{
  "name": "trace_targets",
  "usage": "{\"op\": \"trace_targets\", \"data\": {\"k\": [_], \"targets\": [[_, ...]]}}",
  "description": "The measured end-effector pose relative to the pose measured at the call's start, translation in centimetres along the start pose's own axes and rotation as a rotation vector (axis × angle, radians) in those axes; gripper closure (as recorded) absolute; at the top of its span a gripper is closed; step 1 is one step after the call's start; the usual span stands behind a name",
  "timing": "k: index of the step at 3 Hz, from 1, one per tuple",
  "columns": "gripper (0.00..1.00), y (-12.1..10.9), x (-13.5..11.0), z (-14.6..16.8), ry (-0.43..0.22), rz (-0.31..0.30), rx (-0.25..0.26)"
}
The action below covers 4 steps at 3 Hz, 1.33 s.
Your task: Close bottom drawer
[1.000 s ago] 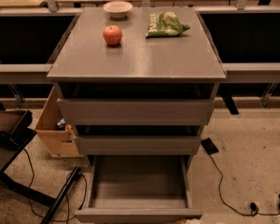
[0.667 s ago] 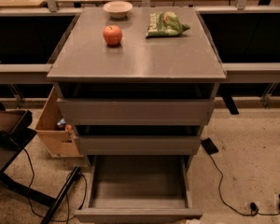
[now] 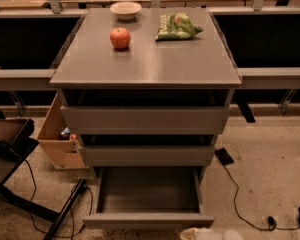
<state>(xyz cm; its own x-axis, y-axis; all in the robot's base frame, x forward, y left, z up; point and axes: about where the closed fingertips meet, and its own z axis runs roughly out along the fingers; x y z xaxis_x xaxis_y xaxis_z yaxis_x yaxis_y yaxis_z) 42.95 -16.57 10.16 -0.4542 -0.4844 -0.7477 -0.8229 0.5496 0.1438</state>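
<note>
Next, I release the bottom drawer, its front panel pushed in close under the middle drawer (image 3: 142,190).
The bottom drawer (image 3: 147,219) is the lowest of three grey drawers and stands pulled far out; its shallow grey tray is empty. The two drawers above it, the middle one (image 3: 146,155) and the top one (image 3: 144,119), stick out only slightly. My gripper (image 3: 206,233) shows only as a pale shape at the bottom edge of the camera view, just in front of the drawer's front panel and towards its right end, not clearly touching it.
On the cabinet top (image 3: 155,64) sit a red apple (image 3: 120,37), a white bowl (image 3: 125,9) and a green snack bag (image 3: 177,26). A cardboard box (image 3: 57,140) stands left of the cabinet. Cables (image 3: 236,196) and a dark stand (image 3: 10,144) lie on the floor.
The pale gripper has come into view at the bottom edge. The drawer has been pushed in a little; the things on the cabinet have not moved.
</note>
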Motion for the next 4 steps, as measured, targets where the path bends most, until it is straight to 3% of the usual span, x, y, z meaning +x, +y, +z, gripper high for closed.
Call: {"op": "trace_targets", "data": {"k": [1, 2, 3, 4], "targets": [[1.00, -3.1, -2.2, 1.8, -0.024, -0.085, -0.023], [1.00, -3.3, -2.4, 1.9, -0.025, -0.092, -0.025], [1.00, -5.4, -3.8, 2.8, -0.027, -0.138, -0.037], [1.00, -6.8, -7.7, 4.5, -0.051, -0.224, -0.089]]}}
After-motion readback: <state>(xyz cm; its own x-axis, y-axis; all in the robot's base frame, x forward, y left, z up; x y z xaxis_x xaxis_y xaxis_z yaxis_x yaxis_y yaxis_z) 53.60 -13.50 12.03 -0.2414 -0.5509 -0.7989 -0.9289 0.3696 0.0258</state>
